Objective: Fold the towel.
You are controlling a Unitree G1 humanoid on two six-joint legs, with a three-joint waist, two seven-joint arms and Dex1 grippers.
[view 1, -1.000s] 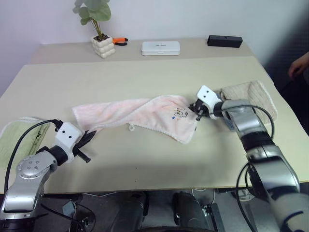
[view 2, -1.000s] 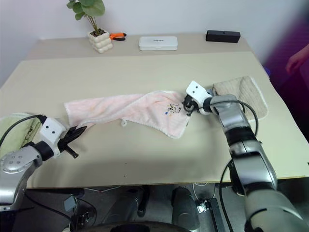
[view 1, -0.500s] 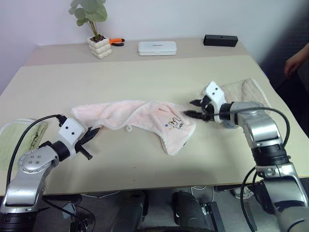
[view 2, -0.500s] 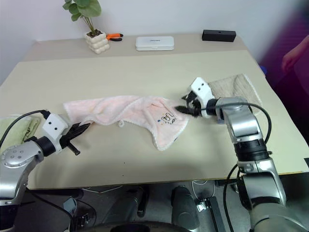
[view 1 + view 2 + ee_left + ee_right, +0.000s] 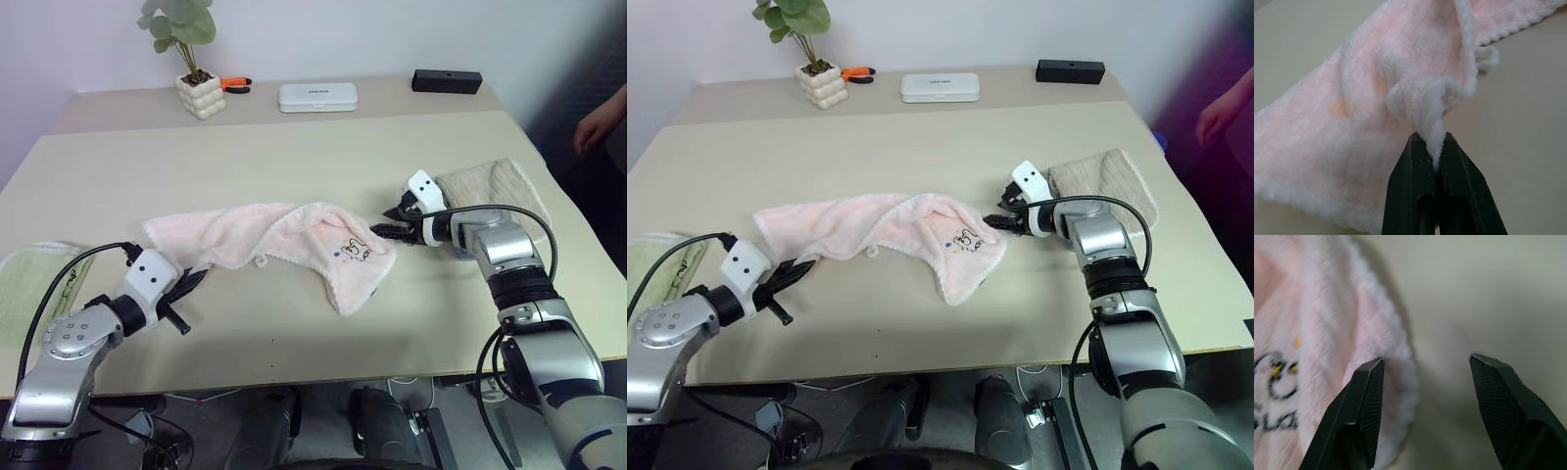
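Observation:
I need to first pinch the printed end's hem [image 5: 393, 251] with my right gripper and pull against my left gripper, as the pink towel's middle lies rumpled and its printed end slants.
The pale pink towel [image 5: 274, 230] lies crumpled lengthwise across the middle of the table, its dark cartoon print [image 5: 355, 250] facing up near the right end. My left gripper [image 5: 196, 279] is shut on the towel's near-left corner, and the left wrist view has a tuft of the towel [image 5: 1376, 88] pinched between that gripper's [image 5: 1434, 147] fingers. My right gripper [image 5: 387, 225] is open at the towel's right edge. In the right wrist view one of its fingers [image 5: 1364, 406] rests against the towel's [image 5: 1312, 323] hem and the other stands over bare table.
A beige folded towel [image 5: 495, 186] lies just right of my right gripper. A light green towel [image 5: 39, 284] sits at the left table edge. At the back stand a potted plant [image 5: 199, 93], orange-handled pliers [image 5: 235, 84], a white case [image 5: 316, 95] and a black box [image 5: 446, 81]. A person's hand [image 5: 598, 122] shows at far right.
My right gripper opened and let go of the towel's right end, which dropped and now lies on the table. The left gripper kept its hold and stayed put.

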